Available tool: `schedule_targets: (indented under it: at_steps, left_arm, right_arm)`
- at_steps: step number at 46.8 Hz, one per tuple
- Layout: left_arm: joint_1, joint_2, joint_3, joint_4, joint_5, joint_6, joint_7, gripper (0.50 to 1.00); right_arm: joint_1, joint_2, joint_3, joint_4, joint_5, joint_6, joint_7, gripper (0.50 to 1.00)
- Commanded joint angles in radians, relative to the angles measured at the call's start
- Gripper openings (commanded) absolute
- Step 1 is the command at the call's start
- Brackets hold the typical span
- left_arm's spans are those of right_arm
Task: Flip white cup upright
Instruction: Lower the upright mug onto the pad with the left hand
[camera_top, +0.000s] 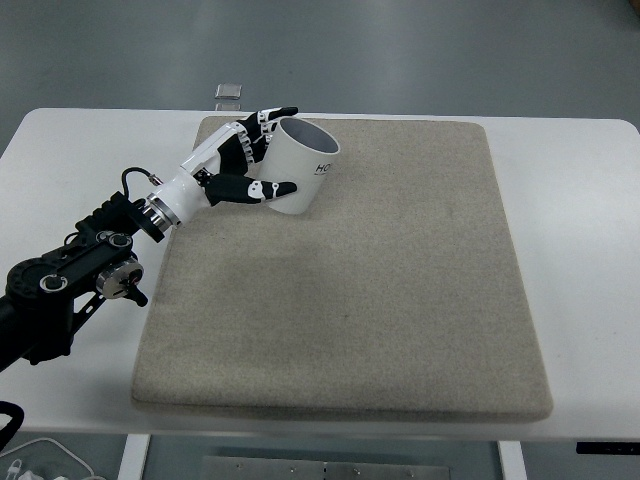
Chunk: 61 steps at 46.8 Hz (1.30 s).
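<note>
My left gripper has the white cup, which is still held just above the mat's far part. It will let go of it upright on the beige mat just nearer than my thumb (290, 234).
A white cup (300, 168) with dark lettering is held just above the far left part of the beige mat (380, 290), its open mouth facing up and slightly tilted away. My left hand (262, 150) wraps around the cup's left side, with the fingers (268, 118) along the far rim and the thumb (268, 188) against the near wall. The left arm comes in from the lower left edge. No right arm shows.
The mat lies on a white table (580, 200). A small grey object (229, 93) sits at the table's far edge behind the mat. Cables (40, 455) show at the bottom left corner.
</note>
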Motion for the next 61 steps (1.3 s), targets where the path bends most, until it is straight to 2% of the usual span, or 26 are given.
schedule_targets:
  at_steps: [1, 22, 61]
  left_arm:
    - [-0.001, -0.01, 0.0, 0.019, 0.015, -0.002, 0.0, 0.5]
    - [-0.001, -0.064, -0.001, 0.046, 0.062, 0.0, 0.0, 0.5]
    - [0.003, -0.07, -0.005, 0.048, 0.041, 0.003, 0.0, 0.5]
  right_arm:
    - [0.0, 0.0, 0.0, 0.0, 0.0, 0.0, 0.0, 0.93]
    - [0.0, 0.0, 0.0, 0.0, 0.0, 0.0, 0.0, 0.93]
    - [0.0, 0.0, 0.0, 0.0, 0.0, 0.0, 0.0, 0.93]
